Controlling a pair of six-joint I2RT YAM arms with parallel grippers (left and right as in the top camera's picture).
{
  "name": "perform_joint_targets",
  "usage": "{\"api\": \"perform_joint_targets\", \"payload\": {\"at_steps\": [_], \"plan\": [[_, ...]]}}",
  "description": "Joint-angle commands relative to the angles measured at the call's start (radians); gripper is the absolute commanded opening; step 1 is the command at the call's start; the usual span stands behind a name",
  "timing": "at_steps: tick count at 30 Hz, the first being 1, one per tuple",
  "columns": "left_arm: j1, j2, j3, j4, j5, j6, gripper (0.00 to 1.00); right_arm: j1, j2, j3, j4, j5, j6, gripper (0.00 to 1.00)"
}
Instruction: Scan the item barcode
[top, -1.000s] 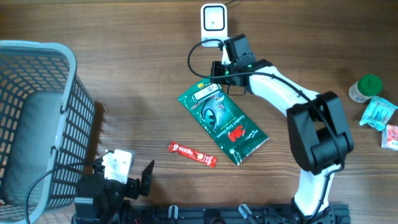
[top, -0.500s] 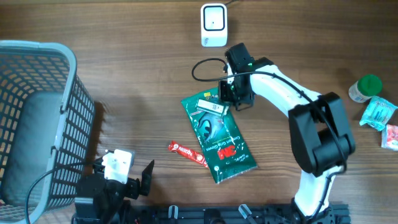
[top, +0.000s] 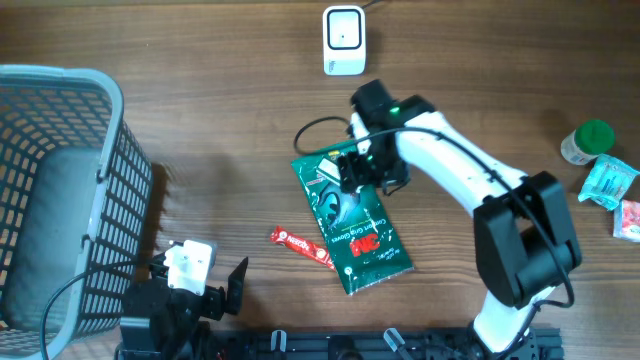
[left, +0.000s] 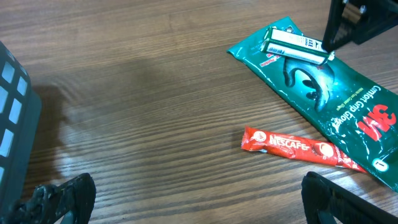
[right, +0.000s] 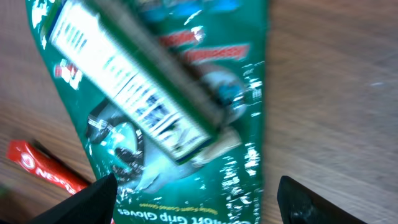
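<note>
The small green box atop the packet lies slanted to my right gripper's fingers; I should align them and pinch its near end (right: 189, 143) before lifting.
The item, a green 3M glove packet (top: 358, 228), lies flat on the wooden table with a small Axe Brand oil box lying on its far end. My right gripper (top: 362, 170) hovers over that labelled end, open, its two fingers spread wide on either side of the packet (right: 186, 124) with nothing gripped. The white scanner (top: 343, 40) stands at the table's far edge, beyond the packet. My left gripper (left: 199, 199) rests open at the near left, above bare wood, well away from the packet (left: 336, 99).
A red Nescafe stick (top: 308, 248) lies just left of the packet's lower half. A grey mesh basket (top: 60, 190) fills the left side. A green-capped bottle (top: 587, 140) and small packets (top: 610, 182) sit at the far right edge.
The right gripper carried the packet away from the scanner toward the table's middle, turning it more upright, then opened and let it go. The left arm stayed still.
</note>
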Motion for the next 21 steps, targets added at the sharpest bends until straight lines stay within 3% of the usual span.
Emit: {"api": "perform_joint_targets", "payload": {"at_steps": [1,3,8,9,11,12,18,21], "plan": [[0.003,-0.005,-0.001,0.003,0.009,-0.005,1.0,0.111,-0.024,-0.001,0.019,0.198,-0.048,0.88],[0.003,-0.005,-0.001,0.004,0.009,-0.005,1.0,0.153,-0.024,-0.027,0.096,0.27,-0.102,0.95],[0.003,-0.005,-0.001,0.003,0.009,-0.005,1.0,0.144,-0.019,-0.113,0.218,0.399,-0.154,0.96],[0.003,-0.005,-0.001,0.003,0.009,-0.005,1.0,0.14,-0.019,-0.113,0.224,0.387,-0.155,0.94],[0.003,-0.005,-0.001,0.003,0.009,-0.005,1.0,0.135,-0.019,-0.113,0.248,0.278,-0.213,0.76],[0.003,-0.005,-0.001,0.003,0.009,-0.005,1.0,0.135,-0.018,-0.113,0.261,0.203,-0.258,0.72],[0.003,-0.005,-0.001,0.003,0.009,-0.005,1.0,0.135,0.02,-0.113,0.298,0.153,-0.288,0.71],[0.003,-0.005,-0.001,0.003,0.009,-0.005,1.0,0.135,0.039,-0.113,0.29,0.174,-0.289,0.65]]}}
